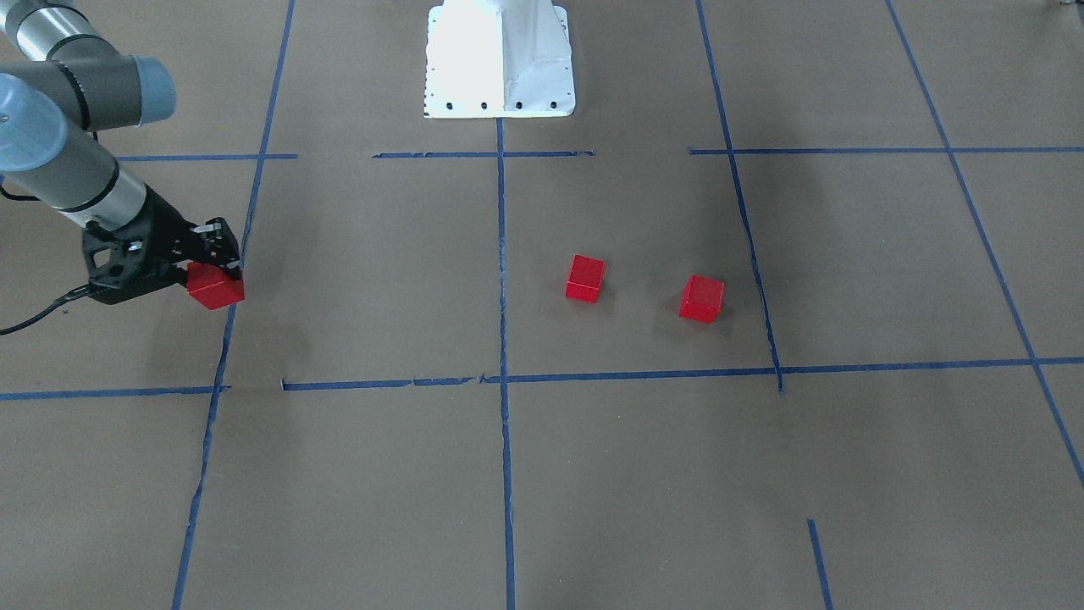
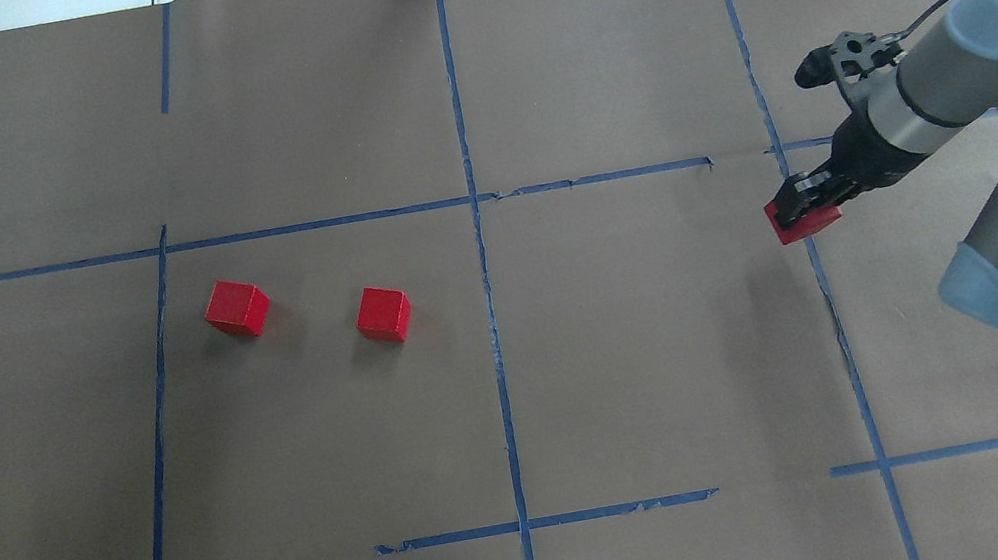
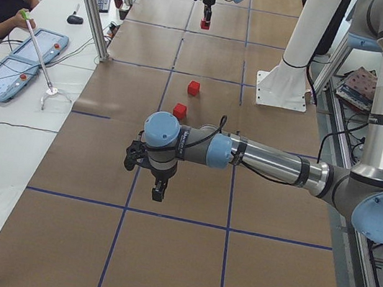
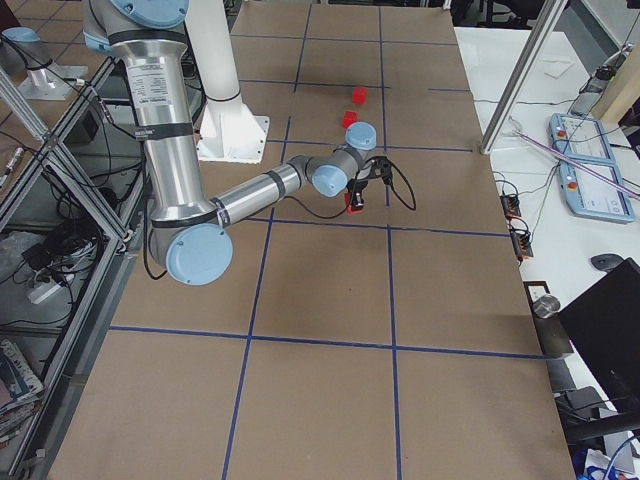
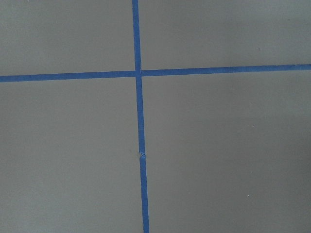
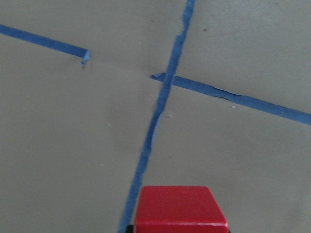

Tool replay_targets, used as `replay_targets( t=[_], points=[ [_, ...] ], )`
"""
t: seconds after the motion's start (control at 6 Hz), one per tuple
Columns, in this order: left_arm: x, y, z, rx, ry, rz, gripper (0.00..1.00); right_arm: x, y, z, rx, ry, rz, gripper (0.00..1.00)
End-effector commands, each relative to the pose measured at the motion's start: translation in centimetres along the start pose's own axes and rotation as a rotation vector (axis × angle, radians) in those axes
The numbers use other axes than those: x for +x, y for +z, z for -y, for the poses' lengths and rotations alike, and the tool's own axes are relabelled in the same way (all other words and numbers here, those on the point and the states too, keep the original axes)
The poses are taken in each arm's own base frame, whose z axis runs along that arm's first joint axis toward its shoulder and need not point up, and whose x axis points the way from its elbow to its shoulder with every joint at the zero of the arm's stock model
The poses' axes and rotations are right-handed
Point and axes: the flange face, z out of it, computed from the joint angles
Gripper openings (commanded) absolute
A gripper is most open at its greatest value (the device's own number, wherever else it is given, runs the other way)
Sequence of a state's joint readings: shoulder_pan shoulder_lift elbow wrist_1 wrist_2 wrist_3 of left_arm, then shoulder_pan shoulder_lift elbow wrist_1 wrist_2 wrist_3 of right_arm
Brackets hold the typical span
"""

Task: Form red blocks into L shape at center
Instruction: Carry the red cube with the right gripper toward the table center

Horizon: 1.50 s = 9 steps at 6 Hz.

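The robot's right gripper will release its red block on the centre blue line (image 1: 502, 237), next to the closer red block.
Two red blocks lie apart on the brown paper, one (image 2: 237, 308) (image 1: 701, 298) farther out on my left side, the other (image 2: 384, 314) (image 1: 585, 278) nearer the centre line. My right gripper (image 2: 799, 207) (image 1: 213, 269) is shut on the third red block (image 2: 806, 222) (image 1: 216, 287) (image 6: 180, 208) and holds it well above the paper, over a blue tape line on my right side. My left gripper (image 3: 158, 193) shows only in the exterior left view, hanging above the paper on my far left; I cannot tell whether it is open or shut.
Blue tape lines (image 2: 475, 223) mark a grid on the paper. The white robot base (image 1: 500, 59) stands at the table's robot-side edge. A person with control tablets (image 3: 22, 62) sits beside a metal post (image 3: 96, 12) along the far side.
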State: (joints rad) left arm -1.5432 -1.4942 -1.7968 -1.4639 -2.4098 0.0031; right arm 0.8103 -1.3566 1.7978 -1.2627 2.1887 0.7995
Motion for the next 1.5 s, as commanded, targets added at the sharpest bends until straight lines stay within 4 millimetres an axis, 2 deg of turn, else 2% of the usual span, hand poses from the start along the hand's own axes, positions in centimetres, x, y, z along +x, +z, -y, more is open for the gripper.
replay_targets(
  t=[0.0,0.17,0.33,0.5,0.67,0.83,1.0,1.33],
  points=[
    [-0.1,0.1,0.0,-0.001,0.004,0.008,1.0,-13.8,0.9,0.8,-0.055,0.174,-0.005,0.0],
    [-0.3,0.2,0.0,-0.004,0.003,0.008,1.0,-19.8,1.1,0.7,-0.04,0.145,-0.029,0.0],
    [-0.5,0.5,0.0,-0.009,0.0,0.007,1.0,-23.4,2.1,0.9,-0.031,0.188,-0.033,0.0],
    [-0.5,0.4,0.0,-0.007,-0.006,0.008,1.0,-27.7,3.1,2.0,-0.04,0.264,-0.024,0.0],
    [-0.9,0.8,0.1,-0.015,-0.011,0.006,1.0,-31.6,5.9,2.3,-0.018,0.318,-0.062,0.0],
    [-0.9,1.1,0.3,-0.021,-0.009,0.006,1.0,-33.4,8.0,1.4,-0.025,0.318,-0.085,0.0],
    [-0.7,0.9,0.4,-0.016,-0.008,0.0,1.0,-34.0,9.2,0.5,-0.02,0.312,-0.102,0.0],
    [-0.6,0.9,0.4,-0.015,-0.009,-0.003,1.0,-34.5,10.2,-0.4,-0.032,0.302,-0.11,0.0]
  ],
)
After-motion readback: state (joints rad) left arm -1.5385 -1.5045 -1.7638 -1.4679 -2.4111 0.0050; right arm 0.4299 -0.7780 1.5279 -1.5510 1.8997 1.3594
